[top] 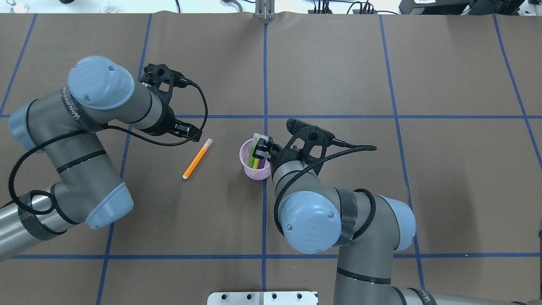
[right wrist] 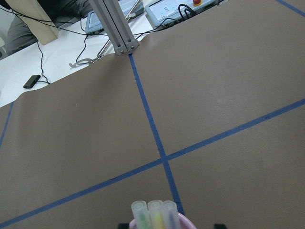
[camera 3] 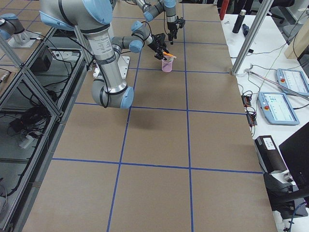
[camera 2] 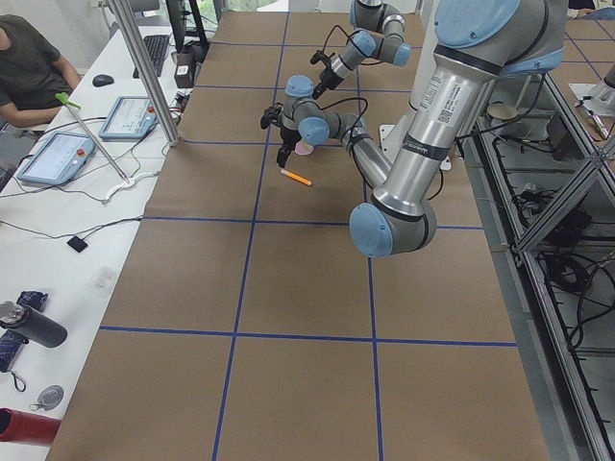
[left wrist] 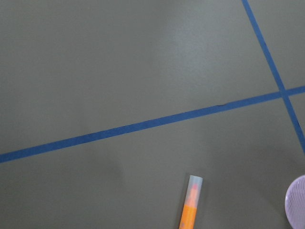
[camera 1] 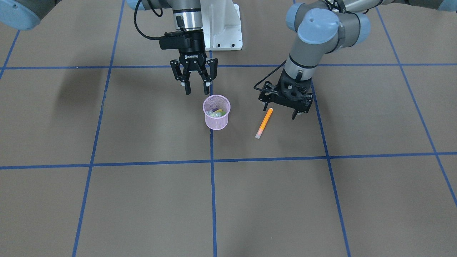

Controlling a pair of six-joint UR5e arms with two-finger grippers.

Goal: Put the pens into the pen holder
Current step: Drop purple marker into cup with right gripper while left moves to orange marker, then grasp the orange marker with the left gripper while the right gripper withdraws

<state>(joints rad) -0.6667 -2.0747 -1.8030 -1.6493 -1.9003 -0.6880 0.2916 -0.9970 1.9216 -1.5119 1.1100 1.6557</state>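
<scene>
The robot's left gripper will next close on the body of the orange pen [camera 1: 263, 125] [left wrist: 188, 211], beside the pen's clear cap.
The pink mesh pen holder [camera 1: 216, 113] stands upright near the table's middle, with the green, yellow and purple pens [top: 255, 153] inside it. Their pale caps show at the bottom of the right wrist view [right wrist: 155, 212]. The orange pen [camera 1: 264, 123] lies flat on the table, apart from the holder, on my left arm's side. My left gripper [camera 1: 281, 110] is open and empty, low over the pen's orange end. The left wrist view shows the pen's capped end [left wrist: 193, 191]. My right gripper [camera 1: 197, 92] is open and empty, just behind and above the holder's rim.
Blue tape lines [camera 1: 212, 178] divide the brown table into squares. The white robot base [camera 1: 223, 28] sits behind the grippers. An operator [camera 2: 29, 67] and desks with tablets [camera 2: 58, 154] lie beyond the table's far edge.
</scene>
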